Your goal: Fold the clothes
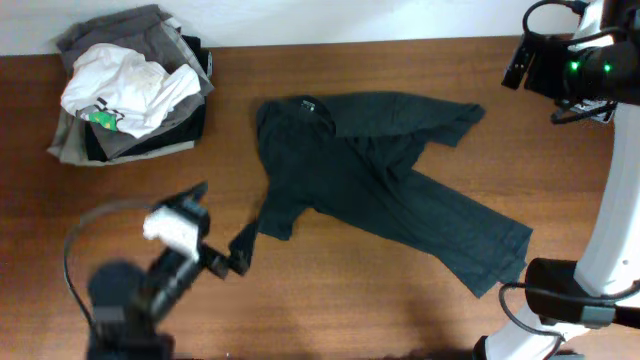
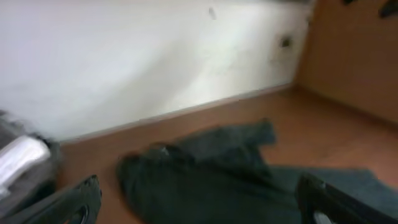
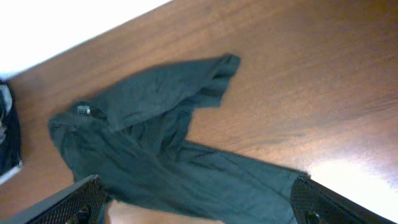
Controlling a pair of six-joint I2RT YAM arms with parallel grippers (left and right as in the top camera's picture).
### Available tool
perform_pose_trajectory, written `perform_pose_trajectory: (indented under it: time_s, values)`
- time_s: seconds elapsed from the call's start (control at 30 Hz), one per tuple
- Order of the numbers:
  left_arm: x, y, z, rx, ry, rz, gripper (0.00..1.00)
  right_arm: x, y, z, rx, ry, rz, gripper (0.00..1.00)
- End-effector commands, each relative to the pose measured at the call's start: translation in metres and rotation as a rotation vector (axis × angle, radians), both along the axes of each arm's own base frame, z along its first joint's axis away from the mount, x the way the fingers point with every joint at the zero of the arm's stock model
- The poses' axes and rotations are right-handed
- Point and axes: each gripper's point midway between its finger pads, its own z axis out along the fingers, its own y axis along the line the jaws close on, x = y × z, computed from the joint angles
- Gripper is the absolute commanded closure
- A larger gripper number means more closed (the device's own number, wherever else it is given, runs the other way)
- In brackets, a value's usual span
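Note:
Next, I close my left gripper on the near sleeve's outer edge (image 1: pixel 267 213), close to the sleeve's open end, on the dark teal-black T-shirt.
The dark teal-black T-shirt (image 1: pixel 380 190) lies spread and rumpled on the brown table, collar at the back left, hem towards the front right, one sleeve folded over near the back. It also shows in the left wrist view (image 2: pixel 205 180) and the right wrist view (image 3: pixel 149 143). My left gripper (image 1: pixel 243 252) is open and empty, held high near the shirt's front-left sleeve, its fingers wide apart (image 2: pixel 199 202). My right gripper (image 1: pixel 520 62) is open and empty, held high at the back right, looking down on the shirt (image 3: pixel 199 202).
A pile of grey folded garments (image 1: pixel 100 140) with a white garment with a green mark (image 1: pixel 125 85) on top sits at the back left corner; it also shows at the left edge of the left wrist view (image 2: pixel 18 162). A white wall borders the table's far edge.

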Motion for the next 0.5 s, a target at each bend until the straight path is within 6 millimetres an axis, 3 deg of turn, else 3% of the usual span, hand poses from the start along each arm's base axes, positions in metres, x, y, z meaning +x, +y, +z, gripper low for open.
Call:
perform_pose_trajectory:
  time_s: [0.0, 0.13, 0.2, 0.23, 0.33, 0.37, 0.47]
  values:
    - [0.007, -0.043, 0.044, -0.003, 0.044, -0.354, 0.01, -0.02, 0.022, 0.026, 0.027, -0.073, 0.06, 0.01]
    - [0.024, -0.061, 0.052, -0.053, 0.099, -0.52, 0.01, -0.044, 0.038, 0.044, -0.005, -0.122, 0.118, 0.01]
    - [0.034, -0.064, 0.04, -0.063, 0.182, -0.51, 0.01, -0.059, 0.039, 0.047, -0.032, -0.128, 0.116, 0.01]
    - [0.04, -0.064, 0.028, -0.061, 0.247, -0.474, 0.01, -0.067, 0.039, 0.047, -0.039, -0.124, 0.114, 0.01]
    - [0.057, -0.056, -0.032, 0.065, 0.496, -0.241, 0.01, -0.091, 0.037, 0.033, -0.039, -0.077, 0.105, 0.01]
    - [0.06, -0.048, -0.055, 0.147, 0.567, -0.142, 0.01, -0.096, 0.037, 0.027, -0.039, -0.056, 0.104, 0.01]
    - [0.064, -0.024, -0.097, 0.252, 0.724, 0.096, 0.01, -0.109, 0.037, 0.001, -0.035, 0.03, 0.105, 0.01]
